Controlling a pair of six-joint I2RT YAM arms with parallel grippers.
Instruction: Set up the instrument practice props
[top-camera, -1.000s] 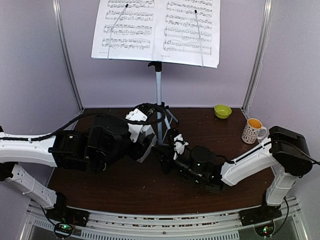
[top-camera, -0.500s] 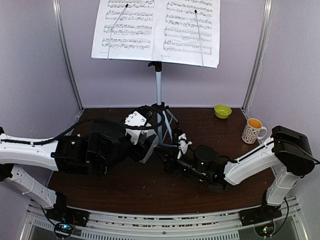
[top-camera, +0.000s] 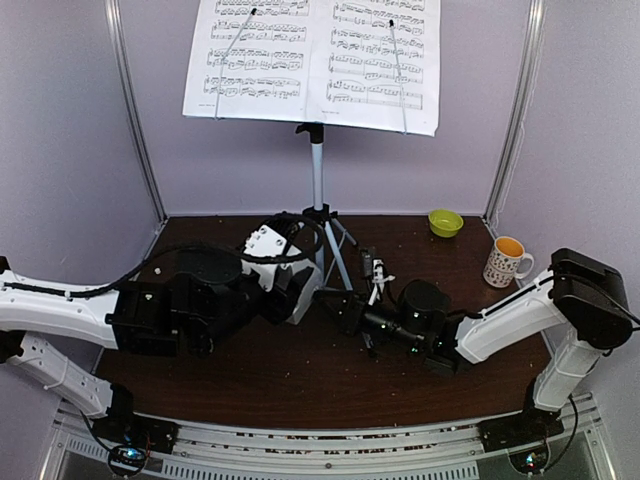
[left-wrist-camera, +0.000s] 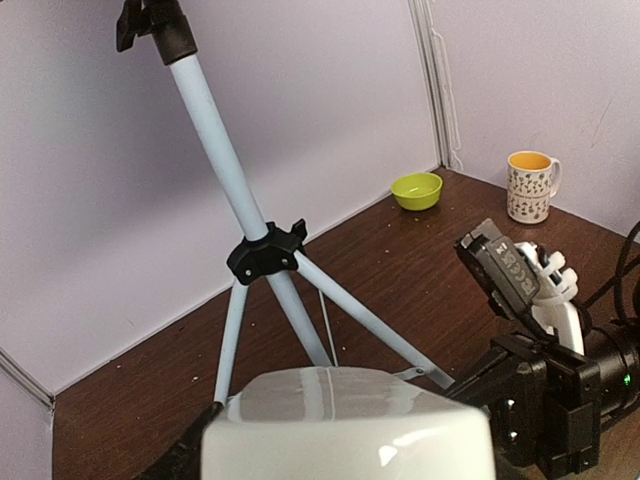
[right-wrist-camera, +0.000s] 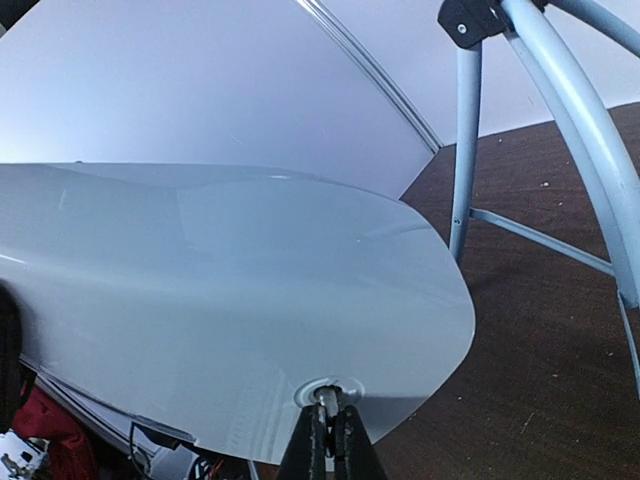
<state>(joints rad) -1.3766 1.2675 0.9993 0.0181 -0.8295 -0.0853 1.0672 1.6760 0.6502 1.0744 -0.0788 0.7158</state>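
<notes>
Next, I put the white metronome down on the table (top-camera: 321, 360) beside the foot of the tripod's front leg with my left gripper.
The music stand (top-camera: 317, 170) stands at the back of the table with two sheet-music pages (top-camera: 255, 55) (top-camera: 380, 60) on its desk. In front of its tripod legs (left-wrist-camera: 265, 255), my left gripper (top-camera: 298, 295) is shut on the white metronome (left-wrist-camera: 345, 425), which fills the bottom of the left wrist view and hides the fingers. My right gripper (right-wrist-camera: 330, 415) comes in from the right. It is shut on a small metal knob (right-wrist-camera: 326, 393) on the metronome's smooth side (right-wrist-camera: 220, 300).
A yellow-green bowl (top-camera: 445, 222) sits at the back right corner. A white mug (top-camera: 507, 261) with an orange inside stands near the right wall. The tripod legs (right-wrist-camera: 462, 150) spread just behind both grippers. Purple walls close the back and sides.
My right jaws have closed on the knob, and the right wrist has shifted rightward and turned. The left arm with the metronome has stayed nearly in place.
</notes>
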